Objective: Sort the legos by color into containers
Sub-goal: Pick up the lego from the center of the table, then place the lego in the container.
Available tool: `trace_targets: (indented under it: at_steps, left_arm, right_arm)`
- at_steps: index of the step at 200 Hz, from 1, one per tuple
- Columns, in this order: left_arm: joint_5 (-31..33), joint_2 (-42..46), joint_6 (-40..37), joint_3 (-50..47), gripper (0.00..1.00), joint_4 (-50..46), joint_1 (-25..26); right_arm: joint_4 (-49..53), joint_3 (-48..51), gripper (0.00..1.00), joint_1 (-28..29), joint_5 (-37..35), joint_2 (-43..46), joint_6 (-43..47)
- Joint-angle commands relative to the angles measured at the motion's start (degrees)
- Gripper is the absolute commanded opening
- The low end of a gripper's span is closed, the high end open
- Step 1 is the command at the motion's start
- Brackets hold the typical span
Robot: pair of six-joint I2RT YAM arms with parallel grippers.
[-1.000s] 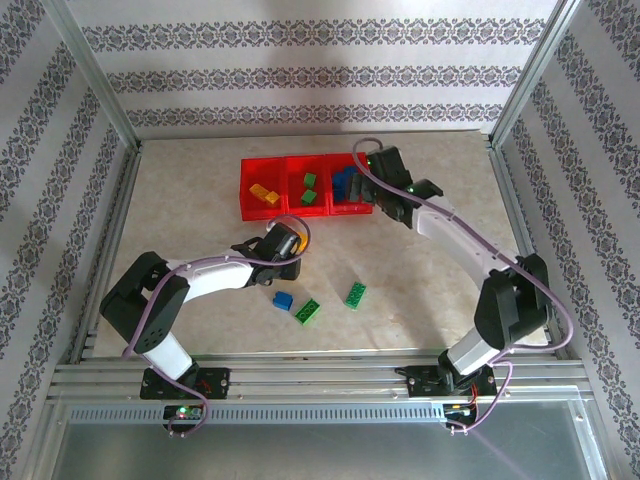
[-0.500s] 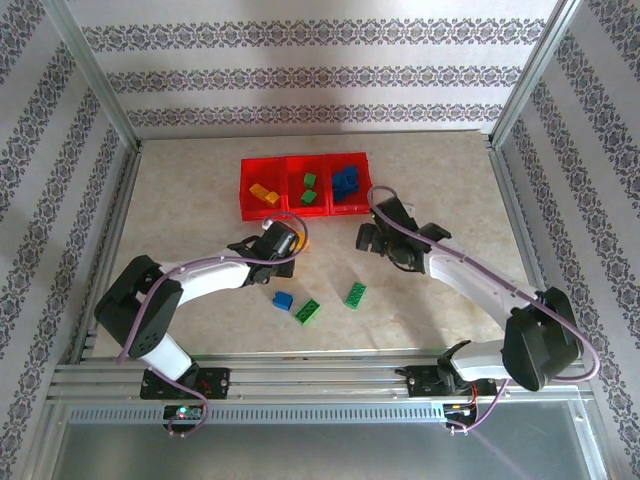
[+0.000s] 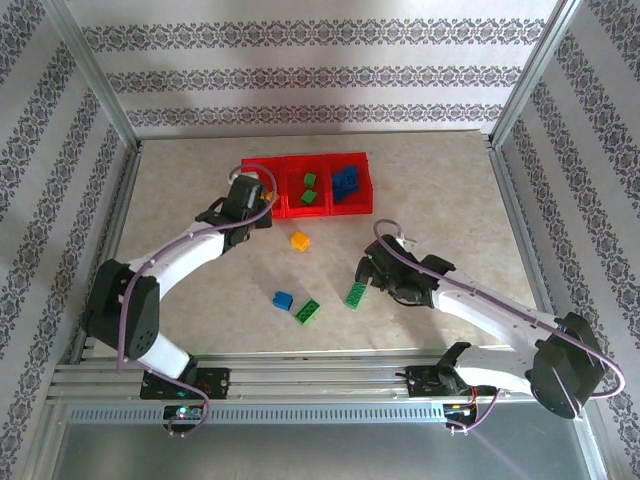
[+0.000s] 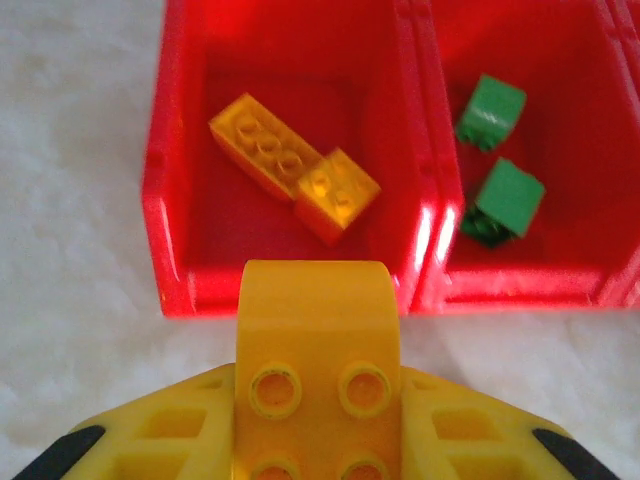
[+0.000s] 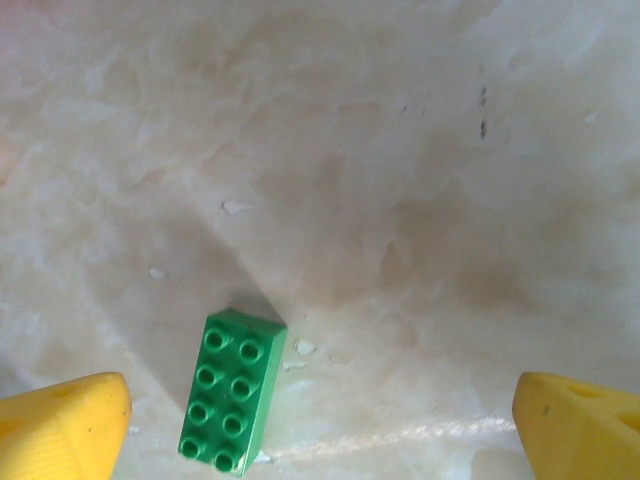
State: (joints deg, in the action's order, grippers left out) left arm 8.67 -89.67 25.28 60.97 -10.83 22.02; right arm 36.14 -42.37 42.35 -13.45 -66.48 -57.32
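The robot's left gripper should release the yellow lego just behind the other yellow legos in their red bin (image 3: pixel 266 188) (image 4: pixel 307 84).
My left gripper (image 4: pixel 318 425) is shut on a yellow lego (image 4: pixel 318 335) and hovers just in front of the left bin of the red containers (image 4: pixel 430 205). Two yellow legos (image 4: pixel 290 165) lie in that bin, and two green legos (image 4: pixel 500 150) in the middle one. From above, the left gripper (image 3: pixel 258 203) is at the left bin's front edge. Blue legos (image 3: pixel 346 181) fill the right bin. My right gripper (image 5: pixel 320 425) is open above a green lego (image 5: pixel 232 390) on the table, which sits nearer its left finger (image 5: pixel 70 425).
Loose on the table lie a yellow lego (image 3: pixel 299 240), a blue lego (image 3: pixel 283 299), a green lego (image 3: pixel 308 312) and the green lego (image 3: pixel 356 294) by the right gripper (image 3: pixel 366 272). Metal frame rails border the table at the left, right and front.
The left arm has lifted a yellow lego from the table's middle and carried it back to the left bin. The right arm has drawn away from the right bin, forward to the green lego.
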Motion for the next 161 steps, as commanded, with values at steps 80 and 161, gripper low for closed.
trace_targets:
  at_steps: [80, 161]
  left_arm:
    - [-1.02, -20.95, -5.54, 23.79, 0.20, -2.97, -6.37]
    - [-2.07, -33.46, -6.47, 36.85, 0.21, -7.75, -8.21]
  right_arm:
    - [-1.25, 2.39, 0.86, 6.46, 2.71, -4.24, -9.56]
    - [-2.38, 2.16, 0.83, 8.19, 5.17, -8.89, -10.89]
